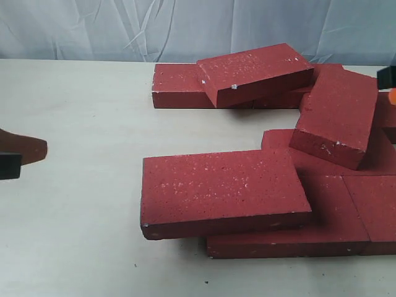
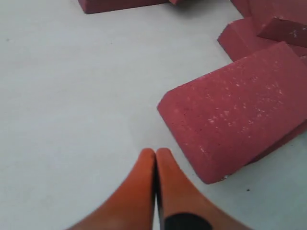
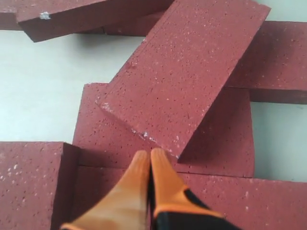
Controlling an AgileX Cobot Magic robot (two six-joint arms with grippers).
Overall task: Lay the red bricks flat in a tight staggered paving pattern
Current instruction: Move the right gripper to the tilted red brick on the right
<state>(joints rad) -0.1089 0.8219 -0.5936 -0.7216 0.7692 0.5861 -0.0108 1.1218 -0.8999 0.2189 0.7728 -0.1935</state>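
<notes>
My right gripper is next to take the crooked brick by the middle of its long side (image 1: 373,111) (image 3: 228,76), the one facing away from the leaning back brick.
Several dark-red bricks lie in a loose heap. A front brick (image 1: 223,189) (image 2: 240,110) rests tilted on flat bricks (image 1: 291,238). At the back, one brick (image 1: 253,71) leans across a flat row (image 1: 176,86). On the right, a third brick (image 1: 337,114) (image 3: 187,76) lies askew on others. My left gripper (image 2: 156,152) is shut and empty high over bare table, well left of the front brick; in the exterior view it shows at the left edge (image 1: 37,150). My right gripper (image 3: 149,154) is shut and empty, its tip well above the askew brick.
The pale tabletop (image 1: 74,124) stretches left of the heap. A wrinkled white backdrop (image 1: 124,25) closes off the far side. More flat bricks (image 1: 377,204) run off the right edge. A gap of bare table (image 1: 247,127) lies between the back row and the front bricks.
</notes>
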